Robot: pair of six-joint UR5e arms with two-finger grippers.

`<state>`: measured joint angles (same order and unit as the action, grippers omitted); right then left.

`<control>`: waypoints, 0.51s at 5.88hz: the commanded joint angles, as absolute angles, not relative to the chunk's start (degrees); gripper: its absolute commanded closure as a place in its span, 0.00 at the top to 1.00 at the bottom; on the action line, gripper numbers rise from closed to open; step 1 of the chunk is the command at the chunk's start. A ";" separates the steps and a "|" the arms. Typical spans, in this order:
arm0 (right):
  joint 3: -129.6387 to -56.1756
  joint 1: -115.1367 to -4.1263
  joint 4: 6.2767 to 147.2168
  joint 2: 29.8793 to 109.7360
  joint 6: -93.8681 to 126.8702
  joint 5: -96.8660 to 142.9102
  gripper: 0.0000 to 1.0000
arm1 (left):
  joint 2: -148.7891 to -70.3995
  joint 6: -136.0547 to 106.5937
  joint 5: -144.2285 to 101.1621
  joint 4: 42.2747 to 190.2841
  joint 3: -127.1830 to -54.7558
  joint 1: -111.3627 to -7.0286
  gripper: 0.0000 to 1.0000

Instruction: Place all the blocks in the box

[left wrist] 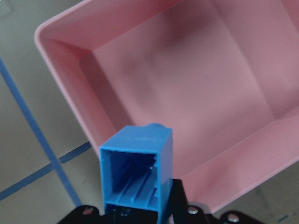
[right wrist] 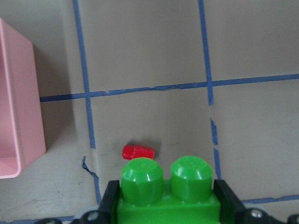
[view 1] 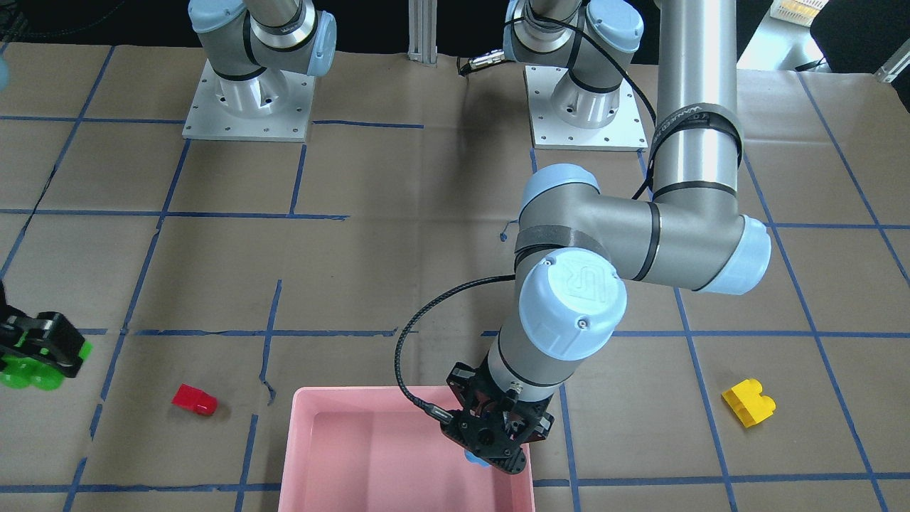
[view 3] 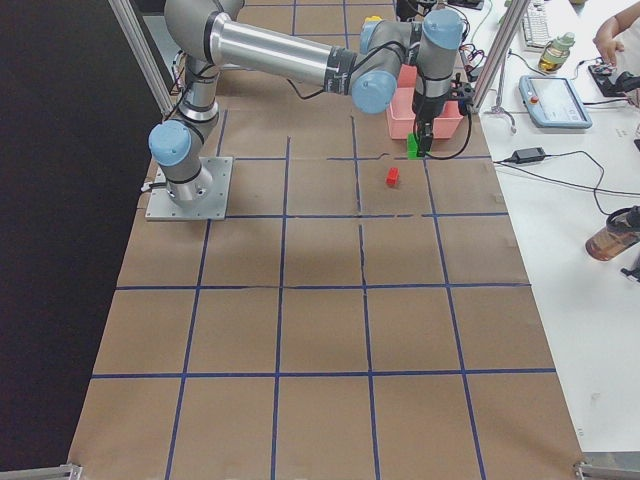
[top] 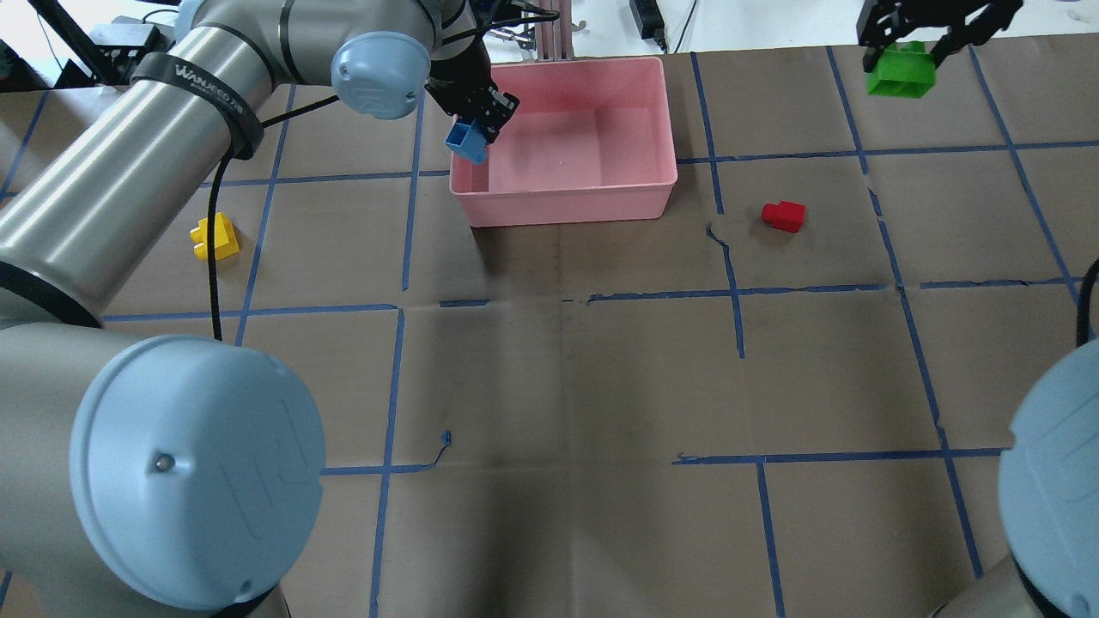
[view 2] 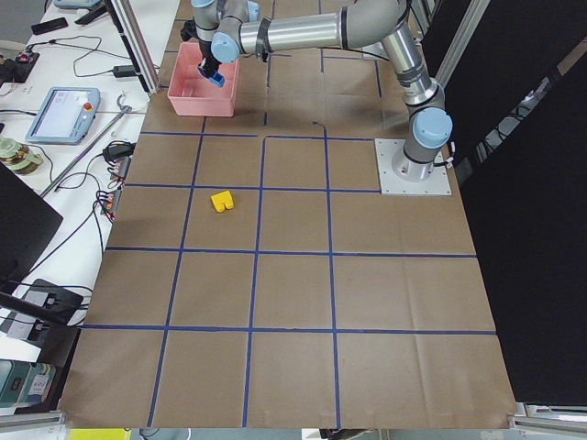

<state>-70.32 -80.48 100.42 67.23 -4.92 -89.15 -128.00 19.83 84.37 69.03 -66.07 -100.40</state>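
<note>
Next, my right gripper releases the green block near the middle of the pink box's bottom (view 1: 383, 479).
My left gripper (top: 477, 129) is shut on the blue block (top: 466, 142) and holds it above the left end of the pink box (top: 567, 196). In the left wrist view the blue block (left wrist: 135, 175) hangs over the box's corner (left wrist: 70, 74). In the front view the left gripper (view 1: 490, 455) is over the box (view 1: 298, 455). My right gripper (top: 901, 51) is shut on the green block (top: 900, 73), right of the box and above the table. The green block (right wrist: 168, 196) fills the right wrist view's bottom. The red block (top: 783, 215) lies right of the box. The yellow block (top: 215, 237) lies left of it.
The table is brown paper with a grid of blue tape (top: 738, 296). Both arm bases (view 1: 249, 107) stand at the robot's edge. The left arm's long link (top: 129, 154) reaches over the table's left part. Cables and devices lie beyond the far edge (view 2: 64, 110).
</note>
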 commanded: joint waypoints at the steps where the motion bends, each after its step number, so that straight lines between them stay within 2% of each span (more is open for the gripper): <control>1: -70.05 -86.38 101.68 66.01 0.86 -88.07 0.40 | -128.50 18.81 84.73 68.38 -65.74 -101.25 0.99; 2: -70.05 -86.92 103.26 65.31 1.75 -88.07 0.40 | -127.28 18.90 84.99 68.99 -65.92 -100.38 1.00; 3: -69.96 -88.05 105.36 64.26 2.98 -87.98 0.40 | -124.48 18.98 85.16 71.08 -67.40 -94.89 1.00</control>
